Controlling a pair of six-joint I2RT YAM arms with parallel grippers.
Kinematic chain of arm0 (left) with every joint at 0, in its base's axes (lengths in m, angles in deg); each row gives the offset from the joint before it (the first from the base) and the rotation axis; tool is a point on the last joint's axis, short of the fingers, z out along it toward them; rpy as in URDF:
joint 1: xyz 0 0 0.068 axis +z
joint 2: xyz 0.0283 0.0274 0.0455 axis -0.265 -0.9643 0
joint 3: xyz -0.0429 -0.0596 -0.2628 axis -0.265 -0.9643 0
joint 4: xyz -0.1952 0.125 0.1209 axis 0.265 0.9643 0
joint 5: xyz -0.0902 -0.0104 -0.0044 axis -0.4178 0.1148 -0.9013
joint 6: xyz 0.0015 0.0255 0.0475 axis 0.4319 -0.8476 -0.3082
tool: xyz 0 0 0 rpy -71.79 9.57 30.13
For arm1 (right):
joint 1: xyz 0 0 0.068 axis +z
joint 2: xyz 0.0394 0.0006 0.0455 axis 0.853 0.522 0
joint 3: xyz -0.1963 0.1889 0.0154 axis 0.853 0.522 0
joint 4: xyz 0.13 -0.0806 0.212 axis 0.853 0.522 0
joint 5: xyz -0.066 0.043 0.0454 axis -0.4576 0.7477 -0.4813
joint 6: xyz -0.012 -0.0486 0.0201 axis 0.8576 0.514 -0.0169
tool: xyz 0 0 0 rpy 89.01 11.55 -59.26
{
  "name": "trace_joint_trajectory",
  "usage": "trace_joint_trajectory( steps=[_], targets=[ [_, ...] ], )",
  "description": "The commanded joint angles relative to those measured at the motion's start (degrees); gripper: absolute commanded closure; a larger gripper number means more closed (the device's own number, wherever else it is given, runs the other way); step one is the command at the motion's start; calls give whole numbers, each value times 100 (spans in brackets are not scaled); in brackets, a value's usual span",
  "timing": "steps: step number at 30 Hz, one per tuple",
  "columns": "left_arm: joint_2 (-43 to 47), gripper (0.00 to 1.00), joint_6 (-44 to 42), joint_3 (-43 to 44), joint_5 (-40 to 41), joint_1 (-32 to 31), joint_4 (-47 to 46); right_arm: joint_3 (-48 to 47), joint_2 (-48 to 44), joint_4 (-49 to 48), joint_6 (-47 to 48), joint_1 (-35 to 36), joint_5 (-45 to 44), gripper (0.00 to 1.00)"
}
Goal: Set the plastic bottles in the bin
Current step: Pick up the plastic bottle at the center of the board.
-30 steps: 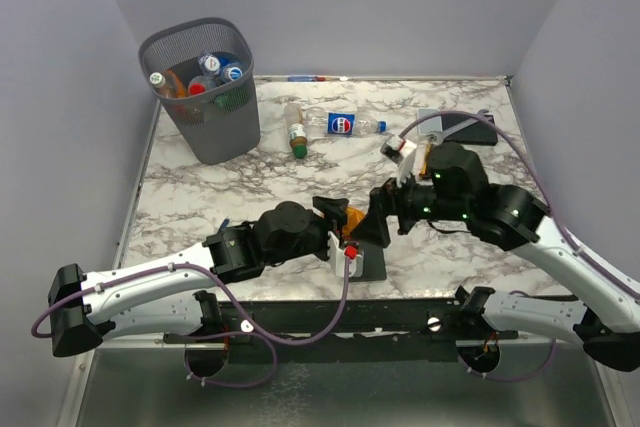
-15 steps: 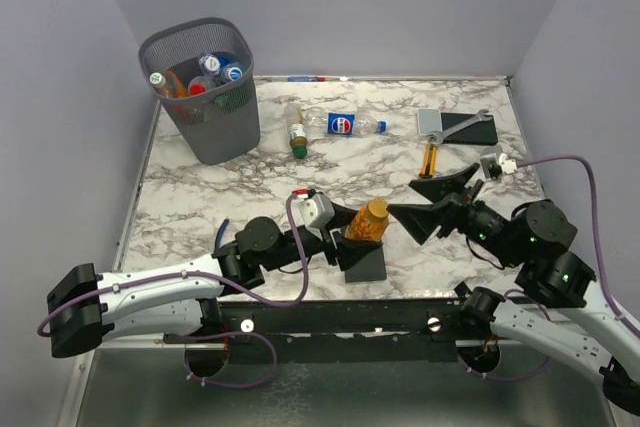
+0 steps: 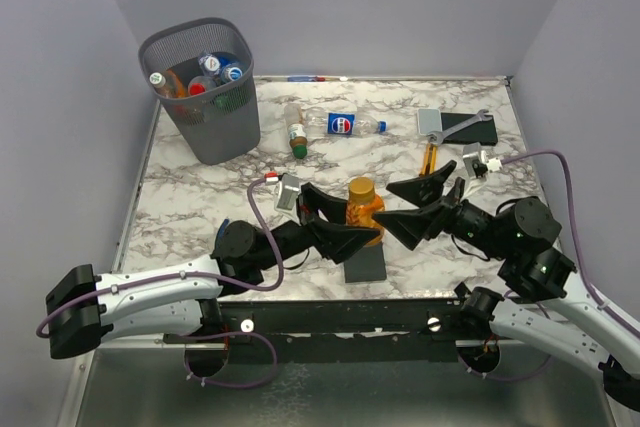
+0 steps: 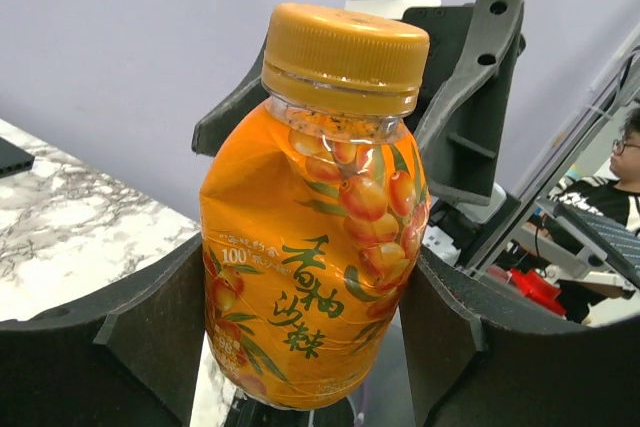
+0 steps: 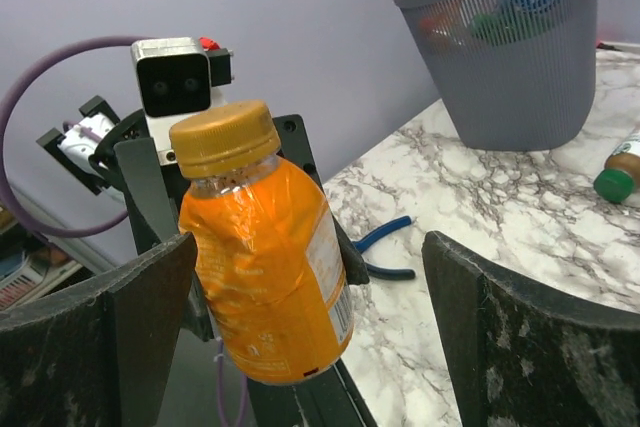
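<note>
The orange bottle is held around its body by my left gripper. My right gripper needs to take it before my left gripper grips its orange cap [image 3: 361, 188] for the bin.
My left gripper [image 3: 360, 219] is shut on an orange bottle [image 3: 362, 205] with an orange cap and holds it upright above a black slab near the table's front. The bottle fills the left wrist view [image 4: 320, 247] between my fingers [image 4: 150, 337]. My right gripper [image 3: 388, 204] is open just right of the bottle, one jaw on each side of it in the right wrist view [image 5: 270, 287], not gripping. The grey mesh bin [image 3: 222, 132] stands at the back left and holds several bottles. A clear blue-labelled bottle [image 3: 345, 125] and a green-capped bottle [image 3: 295, 133] lie to its right.
A flat black slab [image 3: 365, 265] lies under the held bottle. Another slab [image 3: 470, 130], a wrench [image 3: 452, 125] and an orange utility knife [image 3: 430, 159] lie at the back right. Blue pliers [image 5: 395, 247] lie on the marble by the left arm.
My right gripper has let go, opened wide and drawn back to the right. My left gripper has turned, kept hold of the orange bottle and raised it a little, upright.
</note>
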Motion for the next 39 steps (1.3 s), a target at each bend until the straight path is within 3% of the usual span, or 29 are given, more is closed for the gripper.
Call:
trace_joint_trajectory(
  steps=[1,5,9,16,20,27,29,32,36,37,39],
  targets=[
    [196,78,169,-61,278,28,-353,-72,164,-120,-32,22,362,2],
    [160,78,138,5,194,35,-344,-229,557,234,-75,22,371,7],
    [47,78,89,66,42,29,-320,-41,589,-442,-263,22,397,11],
    [-62,78,29,116,14,32,-200,-175,1150,-718,-428,22,971,18],
    [-14,78,-74,171,149,36,-2,-341,1399,-476,-382,22,1328,16],
    [115,78,-212,136,284,29,180,-425,1370,234,-191,22,1155,9],
    [136,78,-221,121,282,32,202,-447,1362,394,-174,22,974,17],
    [162,77,-231,116,404,35,222,-449,1370,574,-168,23,739,46],
    [269,61,-223,90,551,37,276,-372,1275,510,-201,22,640,63],
    [305,54,-223,65,598,36,287,-338,1220,475,-210,22,592,65],
    [410,29,-228,-7,727,32,298,-286,1080,421,-213,22,442,67]
  ],
)
